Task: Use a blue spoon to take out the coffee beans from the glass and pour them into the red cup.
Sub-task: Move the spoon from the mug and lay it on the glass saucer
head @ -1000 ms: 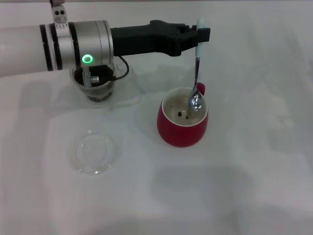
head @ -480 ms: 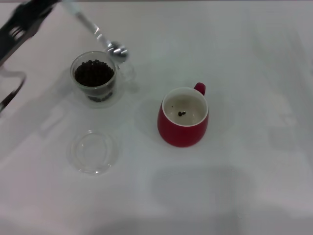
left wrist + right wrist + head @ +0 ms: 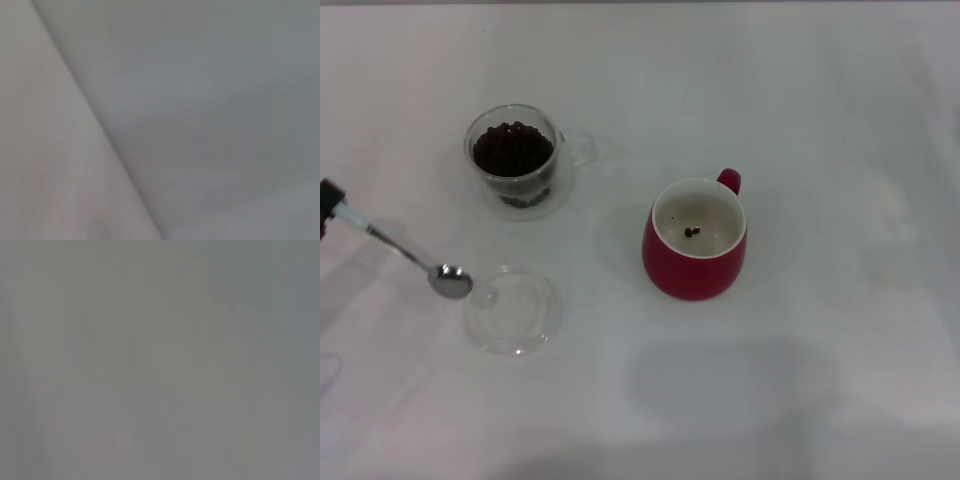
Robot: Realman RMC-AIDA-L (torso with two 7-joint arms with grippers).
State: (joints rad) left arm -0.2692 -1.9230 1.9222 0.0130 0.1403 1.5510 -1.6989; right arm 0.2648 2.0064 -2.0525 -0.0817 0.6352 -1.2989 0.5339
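Next, my left gripper lets go of the blue spoon across the back rim of the clear dish (image 3: 502, 277), with the spoon's bowl inside.
The glass (image 3: 513, 165) stands at the back left, holding a heap of dark coffee beans (image 3: 512, 148). To its right and nearer stands the red cup (image 3: 695, 262), with two or three beans (image 3: 692, 232) on its white bottom. My left gripper (image 3: 328, 197) shows only as a black tip at the head view's left edge, shut on the pale handle end of the blue spoon (image 3: 405, 252). The spoon slants down to the right, and its empty metal bowl hangs just left of the clear dish. The left wrist view shows the pale table's edge against grey, and the right one only a blank grey surface. The right gripper is out of view.
A shallow clear round dish (image 3: 512, 310) lies in front of the glass, close to the spoon's bowl. Everything rests on a plain white table (image 3: 820, 380).
The left arm has swung from above the red cup, past the glass, to the left edge. The spoon went with it and now hangs low beside the clear dish.
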